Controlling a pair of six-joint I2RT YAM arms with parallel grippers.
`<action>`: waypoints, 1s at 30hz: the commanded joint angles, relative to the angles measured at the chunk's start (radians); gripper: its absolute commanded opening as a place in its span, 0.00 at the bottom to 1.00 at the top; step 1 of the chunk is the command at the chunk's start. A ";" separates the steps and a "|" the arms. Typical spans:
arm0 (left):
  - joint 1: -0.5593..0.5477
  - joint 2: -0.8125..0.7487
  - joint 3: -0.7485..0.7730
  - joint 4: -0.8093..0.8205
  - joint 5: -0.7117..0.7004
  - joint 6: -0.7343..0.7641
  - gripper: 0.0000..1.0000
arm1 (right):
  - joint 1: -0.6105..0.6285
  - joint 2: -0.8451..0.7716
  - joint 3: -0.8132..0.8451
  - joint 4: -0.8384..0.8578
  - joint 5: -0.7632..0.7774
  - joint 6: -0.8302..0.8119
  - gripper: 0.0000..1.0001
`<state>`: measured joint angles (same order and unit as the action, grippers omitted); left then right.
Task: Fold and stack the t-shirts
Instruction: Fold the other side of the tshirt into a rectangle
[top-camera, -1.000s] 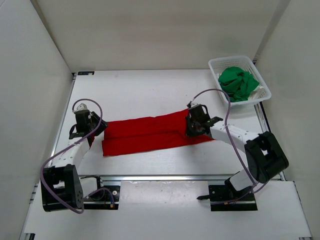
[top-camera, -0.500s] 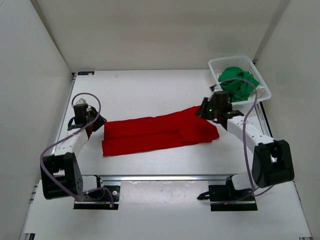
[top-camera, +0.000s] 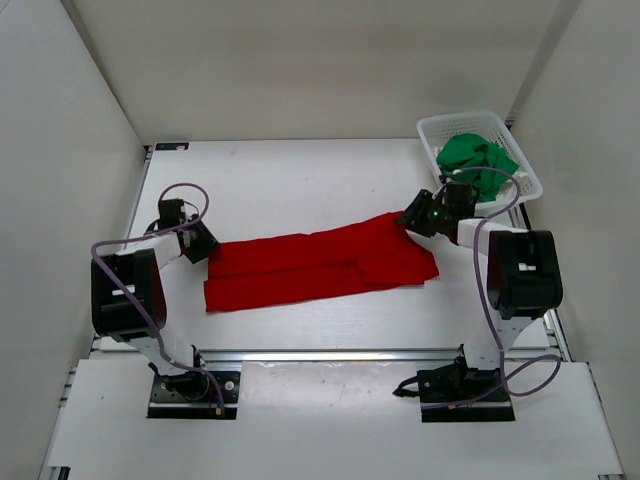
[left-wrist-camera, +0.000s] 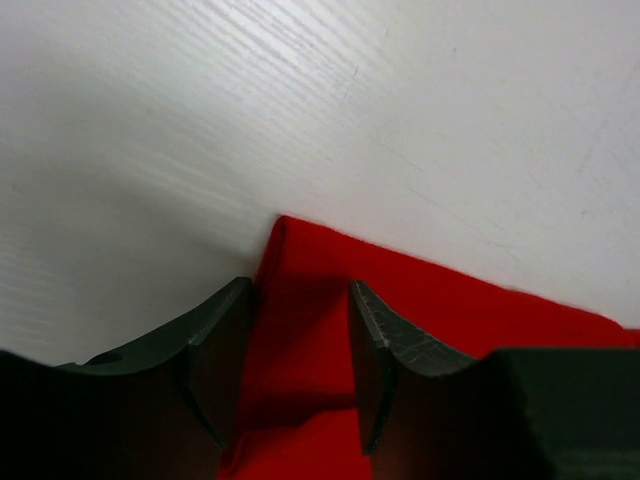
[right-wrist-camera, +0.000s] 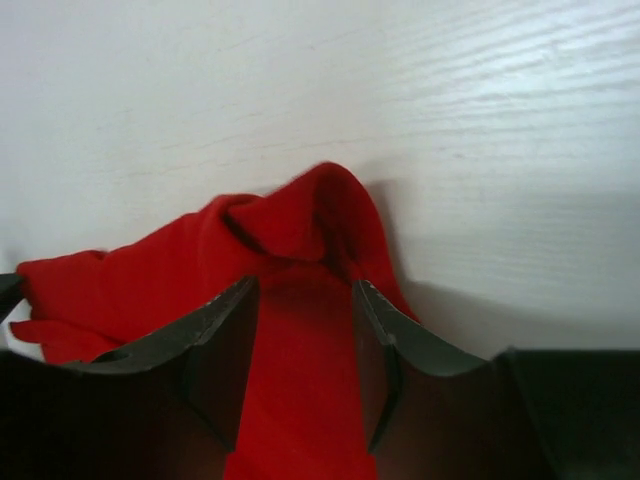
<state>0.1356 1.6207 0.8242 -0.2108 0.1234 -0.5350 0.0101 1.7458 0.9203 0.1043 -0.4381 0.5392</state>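
Next, my left gripper pinches the t-shirt's opposite corner (top-camera: 219, 246) and helps pull the edge straight before folding, because the red t-shirt's far edge is bunching up under my right gripper.
The red t-shirt (top-camera: 320, 262) lies on the table folded into a long strip running left to right. My left gripper (top-camera: 203, 247) sits at its left end. In the left wrist view the left gripper (left-wrist-camera: 298, 300) is open, its fingers straddling the flat red corner (left-wrist-camera: 450, 310). My right gripper (top-camera: 408, 222) is at the strip's far right corner. The right wrist view shows that gripper (right-wrist-camera: 305, 290) open over a bunched red fold (right-wrist-camera: 150, 280). A green t-shirt (top-camera: 477, 163) lies crumpled in the basket.
The white mesh basket (top-camera: 530, 178) stands at the back right corner of the table, just behind the right arm. Both arm bases (top-camera: 185, 385) sit at the near edge. White walls enclose the table on three sides.
The right gripper moved back and slightly right over the shirt's right end, to its far corner. The left arm lowered toward the table at the left end and its jaws widened a little.
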 joint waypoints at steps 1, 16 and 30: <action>-0.002 0.025 0.042 0.002 0.035 0.010 0.52 | -0.002 0.036 0.058 0.116 -0.062 0.047 0.40; 0.027 0.056 0.035 0.100 0.059 -0.046 0.00 | 0.021 0.164 0.285 0.014 0.057 -0.008 0.00; 0.071 0.064 0.085 0.117 0.054 -0.089 0.17 | 0.016 0.222 0.420 -0.109 0.185 -0.094 0.25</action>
<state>0.1947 1.6947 0.8726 -0.1192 0.1734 -0.6041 0.0242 2.0121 1.3552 -0.0204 -0.2813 0.4599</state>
